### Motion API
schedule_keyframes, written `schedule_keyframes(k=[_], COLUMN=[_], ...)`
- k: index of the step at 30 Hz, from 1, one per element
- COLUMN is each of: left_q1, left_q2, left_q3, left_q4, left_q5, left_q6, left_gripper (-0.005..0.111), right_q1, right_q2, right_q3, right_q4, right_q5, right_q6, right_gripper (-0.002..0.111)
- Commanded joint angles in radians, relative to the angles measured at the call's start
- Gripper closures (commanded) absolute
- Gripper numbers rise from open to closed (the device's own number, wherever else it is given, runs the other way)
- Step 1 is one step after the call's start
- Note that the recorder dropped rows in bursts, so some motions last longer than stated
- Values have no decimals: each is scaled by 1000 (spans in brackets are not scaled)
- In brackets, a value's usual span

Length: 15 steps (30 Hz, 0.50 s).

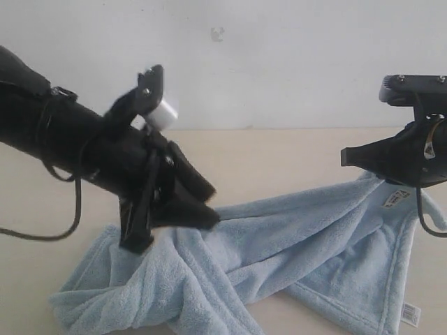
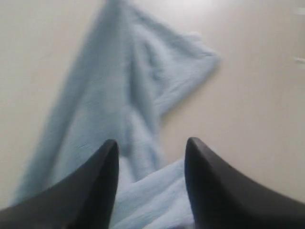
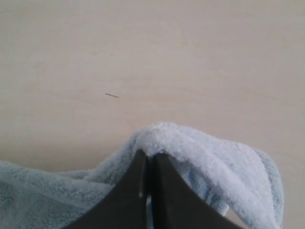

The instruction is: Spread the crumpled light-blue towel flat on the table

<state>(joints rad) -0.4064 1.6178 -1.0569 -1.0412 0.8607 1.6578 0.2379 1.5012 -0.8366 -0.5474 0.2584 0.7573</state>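
Next, my right gripper lets go of the raised fold of the light-blue towel onto the towel's far corner, straight [image 1: 412, 229] behind the white tag.
The light-blue towel [image 1: 279, 244] lies rumpled and partly stretched across the beige table [image 1: 279, 157], with twisted folds in its middle. A white tag [image 1: 411, 314] shows at its near right corner. My left gripper [image 1: 174, 227] hovers over the towel's left part. In the left wrist view this gripper [image 2: 151, 149] is open, with towel [image 2: 128, 95] below and between the fingers but nothing pinched. My right gripper [image 1: 401, 174] sits at the towel's far right edge. In the right wrist view it [image 3: 150, 156] is shut on a raised fold of towel [image 3: 205, 152].
A grey-white wall [image 1: 279, 56] rises behind the table. Bare tabletop [image 3: 143, 57] stretches beyond the right gripper and beside the towel [image 2: 257, 119]. A black cable [image 1: 70, 209] hangs from the left arm.
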Motion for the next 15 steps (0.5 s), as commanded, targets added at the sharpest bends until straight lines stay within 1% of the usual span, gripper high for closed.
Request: schedule_keyframes(k=[1,2,3,4,5,7,9,11,13,15], left_q1=[-70,-94,-107,-135,-155,-189,-223,-255,-265,-265], left_q2=[105,148,163,196,213,247,283,317,340,341], left_q3=[36,50,50,50,50,50,50,52,52,52], left_q4=[-5,5,23,40,53,87,89,89,89,89], left_q5=[48,-17,-26,-39,-55,-78,-93,-179,-224,-228], left_q6=[152,152,154,154,154,154,154,154,135,135], left_gripper=[67,61,58,54,52,52,52,52,52,52], right_q1=[-8,-8,-8,-8,-8,-8,-8,-8,-8,-8], right_q2=[-3,-3,-3,-3,-3,-3,-3,-3,-3,-3], right_q3=[-2,-2,-2,-2,-2,-2,-2,-2,-2,-2], right_q4=[1,5,5,5,9,21,37,72,90,90], right_q5=[-8,-8,-10,-19,-22,-26,-26,-26,-26,-26], right_q6=[5,20,19,19,19,22,29,29,25,19], right_gripper=[108,108,108,108,108,108,108,108,108,108])
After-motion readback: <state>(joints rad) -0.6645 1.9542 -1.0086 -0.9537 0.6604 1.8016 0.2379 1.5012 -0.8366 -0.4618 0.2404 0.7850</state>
